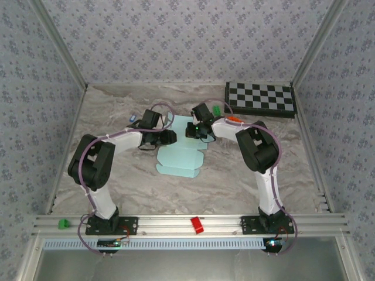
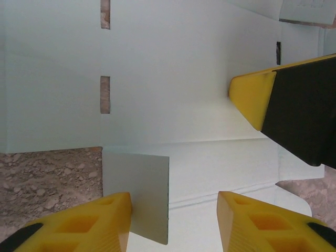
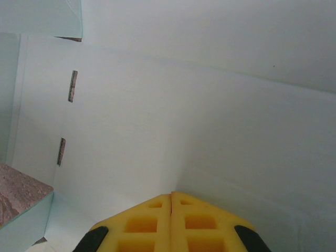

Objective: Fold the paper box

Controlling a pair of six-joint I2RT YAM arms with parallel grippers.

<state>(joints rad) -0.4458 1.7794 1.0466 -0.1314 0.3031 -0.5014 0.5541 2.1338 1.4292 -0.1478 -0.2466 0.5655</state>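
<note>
My right gripper is pressing its shut, empty fingers on the flat panel of the paper box, so it should open, move outward and pinch its far edge (image 1: 183, 116).
The paper box (image 1: 179, 159) is a pale turquoise die-cut sheet lying mid-table, its far part raised between the two grippers. My left gripper (image 1: 169, 137) is over its left far part. In the left wrist view that gripper (image 2: 173, 220) is open above the card (image 2: 173, 79), and a small raised flap (image 2: 139, 191) lies beyond the tip of the left finger (image 2: 102, 223), partly hidden by it. My right gripper (image 1: 197, 132) is shut, and its yellow tips (image 3: 171, 195) press into a crease of the card (image 3: 173, 115) with nothing between them. Its finger (image 2: 252, 97) also appears in the left wrist view, touching the sheet.
A black-and-white checkerboard (image 1: 261, 98) lies at the back right. Small green (image 1: 217, 109) and orange (image 1: 234, 119) items sit near the right arm, and a small blue piece (image 1: 133, 117) lies at the back left. Patterned walls close in the table on three sides.
</note>
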